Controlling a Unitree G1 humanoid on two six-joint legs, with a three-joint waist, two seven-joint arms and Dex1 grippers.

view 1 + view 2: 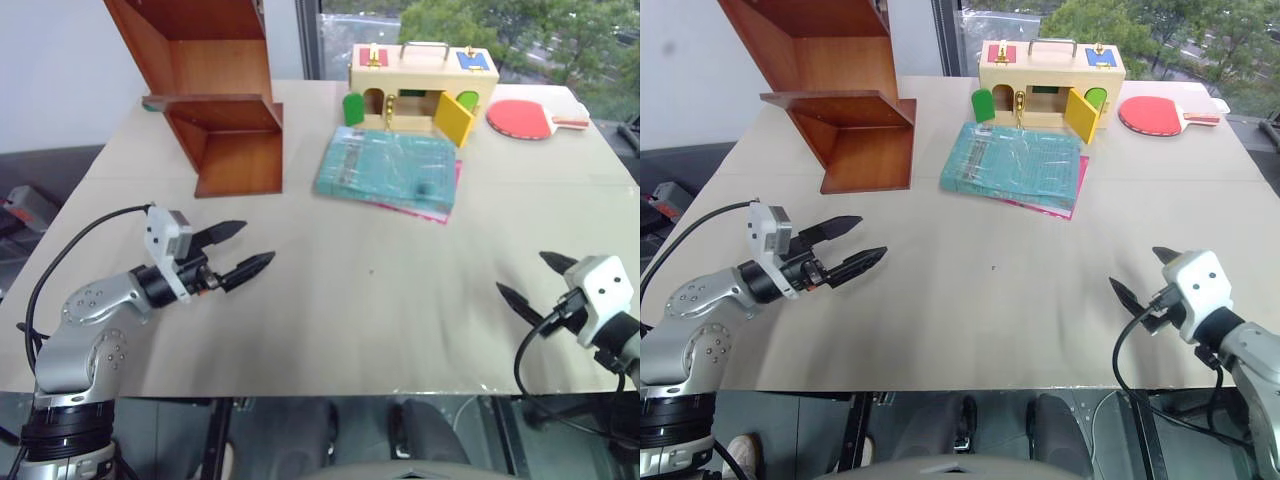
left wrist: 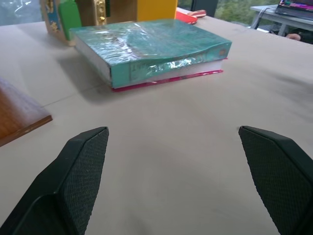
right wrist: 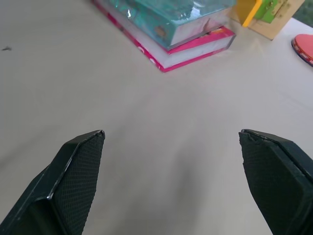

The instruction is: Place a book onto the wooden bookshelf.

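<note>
Next, I move my left gripper to the teal-green book's near-side spine (image 1: 358, 198) (image 2: 146, 70), toward the wooden bookshelf, and close it there, above the pink book.
The teal-green book (image 1: 388, 170) lies flat near the middle of the far table, stacked on a pink book (image 3: 195, 51). The wooden bookshelf (image 1: 215, 90) stands at the far left, its lower board empty. My left gripper (image 1: 240, 248) hovers open over the near left of the table, pointing toward the book, well short of it. My right gripper (image 1: 530, 280) is open at the near right, also far from the book. Both wrist views show the book ahead between spread fingers (image 2: 83, 171).
A pale wooden box (image 1: 420, 90) with coloured doors stands just behind the books. A red table-tennis paddle (image 1: 525, 118) lies at the far right. The table's front edge (image 1: 300, 392) runs close under both grippers.
</note>
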